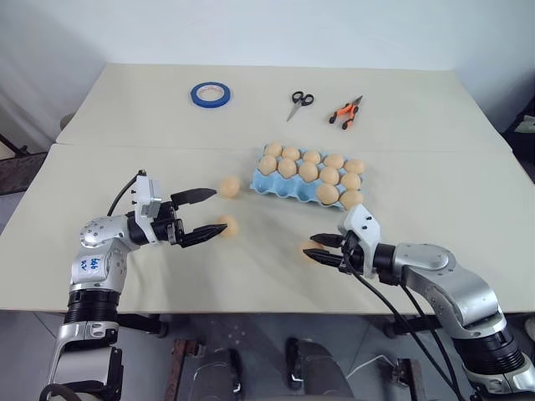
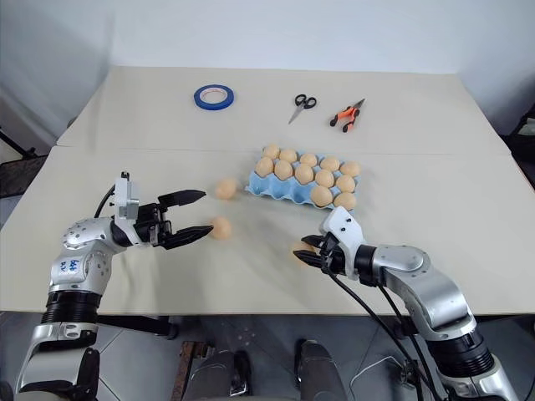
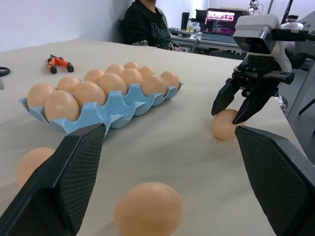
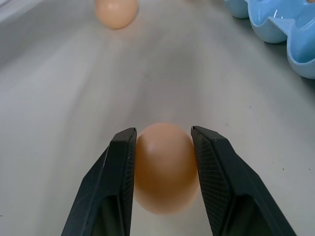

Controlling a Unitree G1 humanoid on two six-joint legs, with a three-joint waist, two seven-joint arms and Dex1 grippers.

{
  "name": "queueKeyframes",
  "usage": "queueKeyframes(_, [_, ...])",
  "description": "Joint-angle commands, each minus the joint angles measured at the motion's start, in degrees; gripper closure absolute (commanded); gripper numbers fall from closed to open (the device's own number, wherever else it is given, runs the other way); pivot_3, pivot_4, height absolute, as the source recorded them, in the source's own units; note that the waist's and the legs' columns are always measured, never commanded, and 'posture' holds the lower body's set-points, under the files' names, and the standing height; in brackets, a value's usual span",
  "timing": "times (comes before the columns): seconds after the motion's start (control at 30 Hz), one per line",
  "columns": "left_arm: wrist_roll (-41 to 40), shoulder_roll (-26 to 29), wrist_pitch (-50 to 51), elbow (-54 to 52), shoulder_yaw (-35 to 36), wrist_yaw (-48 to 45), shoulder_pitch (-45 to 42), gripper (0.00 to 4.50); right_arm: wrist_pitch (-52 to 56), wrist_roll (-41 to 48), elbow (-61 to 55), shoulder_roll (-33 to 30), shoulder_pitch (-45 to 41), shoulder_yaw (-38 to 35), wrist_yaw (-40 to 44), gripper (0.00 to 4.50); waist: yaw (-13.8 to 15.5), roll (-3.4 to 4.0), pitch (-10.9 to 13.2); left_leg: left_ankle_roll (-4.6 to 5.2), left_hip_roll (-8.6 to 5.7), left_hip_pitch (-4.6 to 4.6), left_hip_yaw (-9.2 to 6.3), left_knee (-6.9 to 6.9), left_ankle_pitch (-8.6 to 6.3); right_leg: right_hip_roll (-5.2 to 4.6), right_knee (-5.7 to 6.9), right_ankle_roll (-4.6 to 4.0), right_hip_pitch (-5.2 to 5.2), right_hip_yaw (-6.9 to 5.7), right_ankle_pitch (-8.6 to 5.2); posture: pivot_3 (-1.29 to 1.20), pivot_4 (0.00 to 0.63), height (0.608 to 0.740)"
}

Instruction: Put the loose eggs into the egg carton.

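Observation:
My right gripper's fingers pinch only the top of the loose egg. Next, I open them wider and take the egg around its fuller sides [image 3: 224, 128] before lifting it.
The light blue egg carton [image 1: 288, 189] lies right of the table's middle with several tan eggs in its pockets. Three loose eggs rest on the table. One egg [image 4: 165, 167] sits between the fingers of my right gripper [image 1: 311, 247], which press on both its sides at table level in front of the carton. My left gripper [image 1: 218, 211] is open and level, left of the carton. A second egg [image 1: 226, 225] lies just past its lower fingertip. The third egg [image 1: 229, 187] lies just past its upper fingertip.
At the back of the table lie a blue tape roll [image 1: 211, 93], scissors [image 1: 299, 102] and orange-handled pliers [image 1: 346, 111]. A seam crosses the table [image 1: 125, 167] behind the carton. A seated person [image 3: 147, 24] and a laptop [image 3: 226, 22] are beyond the table.

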Motion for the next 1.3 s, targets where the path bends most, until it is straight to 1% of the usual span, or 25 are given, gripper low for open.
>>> queueKeyframes(0.03, [-1.25,0.57,-0.72,-2.01,1.43,0.24,0.07,0.00,0.19,-1.19,0.18,-0.84,0.78,1.08,0.31,3.56,-0.02,-0.04,-0.03,0.00,0.00,0.02,0.00,0.00,0.00,0.00,0.00,0.00,0.02,0.00,0.00,0.00,0.150,0.740])
queueKeyframes(0.1, [-1.23,0.57,-0.78,-1.97,1.48,0.34,0.08,0.00,0.10,-1.34,0.10,-0.94,0.89,1.12,0.29,4.23,0.00,-0.06,-0.04,-0.02,0.01,0.03,0.00,-0.01,-0.01,0.00,0.00,0.00,0.03,0.00,0.00,0.00,0.150,0.740])
queueKeyframes(0.13, [-1.22,0.56,-0.84,-1.92,1.49,0.41,0.03,0.00,0.04,-1.28,0.01,-1.05,0.93,1.05,0.38,4.48,0.00,-0.06,-0.04,-0.02,0.01,0.03,0.00,-0.01,-0.01,-0.01,0.00,0.00,0.03,0.00,0.00,0.00,0.150,0.740])
queueKeyframes(0.33, [-1.19,0.56,-0.97,-1.71,1.54,0.63,-0.12,0.00,1.82,1.14,-1.22,0.12,-1.42,-2.15,-0.98,4.48,0.01,-0.06,-0.04,-0.02,0.00,0.03,0.00,-0.01,-0.01,-0.06,0.00,0.00,0.03,0.00,0.00,0.00,0.150,0.740])
queueKeyframes(0.43, [-1.19,0.55,-1.01,-1.61,1.54,0.64,-0.17,0.00,4.58,2.79,-2.34,0.11,-2.54,-3.74,-1.82,4.48,0.00,-0.06,-0.04,-0.02,0.00,0.03,0.00,-0.02,-0.01,-0.06,0.00,0.00,0.02,0.00,0.00,0.00,0.150,0.740])
queueKeyframes(0.53, [-1.15,0.51,-1.07,-1.53,1.52,0.67,-0.25,0.00,8.55,5.88,-4.43,-0.67,-3.11,-5.40,-1.46,3.91,0.01,-0.05,-0.03,-0.01,0.00,0.01,0.00,-0.05,-0.01,-0.06,-0.02,0.00,0.00,0.00,0.00,0.00,0.150,0.740])
queueKeyframes(0.67, [-1.20,0.42,-1.02,-1.59,1.48,0.72,-0.24,0.00,9.40,7.12,-6.97,-0.71,-2.46,-7.48,-2.62,2.50,0.01,-0.05,-0.03,-0.02,0.01,0.00,-0.01,-0.09,-0.01,-0.06,-0.04,-0.01,-0.02,0.00,0.00,0.00,0.150,0.740])
queueKeyframes(0.77, [-1.22,0.39,-1.01,-1.59,1.46,0.74,-0.24,0.00,10.11,7.51,-8.28,-1.24,-1.49,-7.97,-3.01,1.41,0.02,-0.04,-0.03,-0.02,0.00,-0.01,0.00,-0.09,-0.01,-0.05,-0.06,-0.01,-0.02,-0.01,0.00,0.00,0.150,0.740])
queueKeyframes(0.83, [-1.26,0.30,-0.91,-1.63,1.45,0.86,-0.26,0.00,11.94,7.58,-8.69,-0.97,-0.99,-8.36,-4.82,0.68,0.04,-0.05,-0.03,-0.02,0.00,-0.01,0.00,-0.09,-0.01,-0.06,-0.06,-0.01,-0.02,-0.01,0.00,0.00,0.150,0.740])
queueKeyframes(0.87, [-1.26,0.21,-0.92,-1.62,1.42,0.92,-0.29,0.00,12.28,7.44,-8.56,-0.90,-0.77,-8.09,-5.24,0.38,0.03,-0.05,-0.03,-0.02,0.00,-0.01,0.00,-0.08,-0.01,-0.06,-0.06,-0.01,-0.02,-0.01,0.00,0.00,0.150,0.740])
queueKeyframes(1.07, [-1.24,-0.04,-0.97,-1.65,1.29,1.12,-0.53,0.00,11.62,5.30,-7.24,-1.44,-0.54,-3.17,-4.95,0.38,-0.03,-0.05,-0.03,-0.02,0.01,-0.01,0.00,-0.08,-0.01,-0.04,-0.05,-0.01,-0.02,-0.01,0.00,0.00,0.150,0.740])
queueKeyframes(1.3, [-1.14,0.27,-1.00,-1.78,1.43,1.37,-0.46,0.00,10.34,1.32,-1.78,-1.13,-2.83,2.07,-4.38,0.38,0.00,-0.05,-0.03,-0.01,-0.01,-0.02,0.00,-0.07,-0.01,-0.05,-0.06,-0.01,-0.02,-0.01,0.00,0.00,0.150,0.740])
